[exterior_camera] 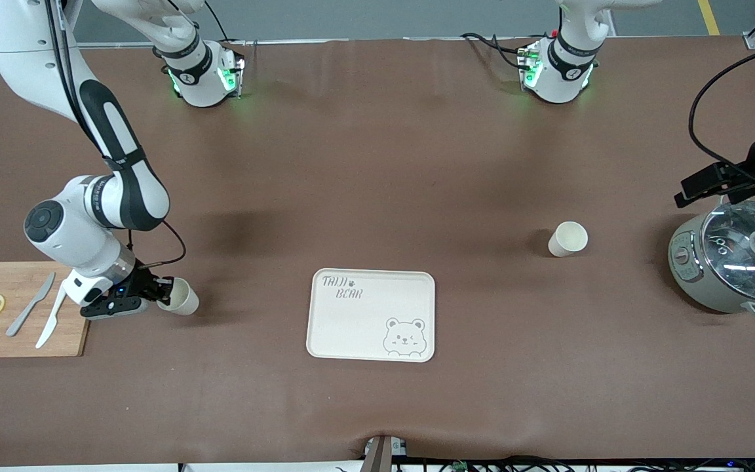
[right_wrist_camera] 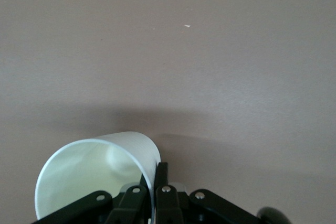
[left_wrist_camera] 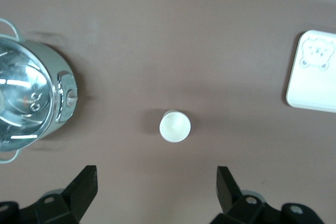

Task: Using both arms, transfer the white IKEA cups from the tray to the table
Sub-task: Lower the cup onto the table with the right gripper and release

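Observation:
My right gripper needs to set the white cup down on the bare table (exterior_camera: 196, 296) (right_wrist_camera: 139, 151) between the cutting board and the bear tray.
One white cup (exterior_camera: 181, 297) is held by its wall in my right gripper (exterior_camera: 164, 292), tilted, low at the table beside the cutting board. In the right wrist view the fingers (right_wrist_camera: 161, 174) pinch the rim of this cup (right_wrist_camera: 94, 169), one inside and one outside. The second white cup (exterior_camera: 568, 238) stands upright on the table toward the left arm's end; it also shows in the left wrist view (left_wrist_camera: 175, 126). My left gripper (exterior_camera: 705, 185) is open and empty, up in the air beside the pot, its fingers (left_wrist_camera: 85, 181) wide apart.
A cream bear tray (exterior_camera: 372, 314) lies at mid-table, nearer the front camera than both cups. A grey-green lidded pot (exterior_camera: 731, 262) stands at the left arm's end. A wooden cutting board (exterior_camera: 20, 311) with lemon slices and knives lies at the right arm's end.

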`<state>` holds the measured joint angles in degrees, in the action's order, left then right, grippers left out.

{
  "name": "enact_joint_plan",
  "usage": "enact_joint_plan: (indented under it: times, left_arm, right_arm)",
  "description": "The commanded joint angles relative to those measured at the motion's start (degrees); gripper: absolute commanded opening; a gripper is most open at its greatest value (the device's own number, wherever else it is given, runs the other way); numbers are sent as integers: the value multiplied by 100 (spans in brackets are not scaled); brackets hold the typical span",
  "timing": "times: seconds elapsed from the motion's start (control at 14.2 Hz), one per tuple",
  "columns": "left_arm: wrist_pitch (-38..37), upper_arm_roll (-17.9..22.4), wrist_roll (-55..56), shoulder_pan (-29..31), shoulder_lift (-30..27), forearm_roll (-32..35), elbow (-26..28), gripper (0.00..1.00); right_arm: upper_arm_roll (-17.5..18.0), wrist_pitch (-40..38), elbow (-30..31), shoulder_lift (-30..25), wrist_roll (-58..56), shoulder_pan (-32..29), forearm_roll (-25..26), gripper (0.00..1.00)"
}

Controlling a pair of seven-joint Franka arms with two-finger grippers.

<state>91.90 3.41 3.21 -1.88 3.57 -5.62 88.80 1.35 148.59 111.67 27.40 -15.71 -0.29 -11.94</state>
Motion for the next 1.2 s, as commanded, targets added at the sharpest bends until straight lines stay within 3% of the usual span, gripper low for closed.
enact_joint_plan:
  times: [0.0,0.28,0.42,1.13]
  left_arm:
    - [-173,10,-93,20,-58,140,-21,100]
    - [-120,28,-146,38,3,123,-91,100]
    - [-111,-25,3,-41,239,97,-563,100]
    - [-41,-332,83,-85,355,114,-671,100]
  right_arm:
    - [76,-111,4,-69,-222,-68,-291,3]
    - [76,-120,-100,45,-231,-103,-291,4]
    - [76,-408,-145,72,-231,-146,-291,4]
    - [67,-199,-207,344,-661,-129,-282,9]
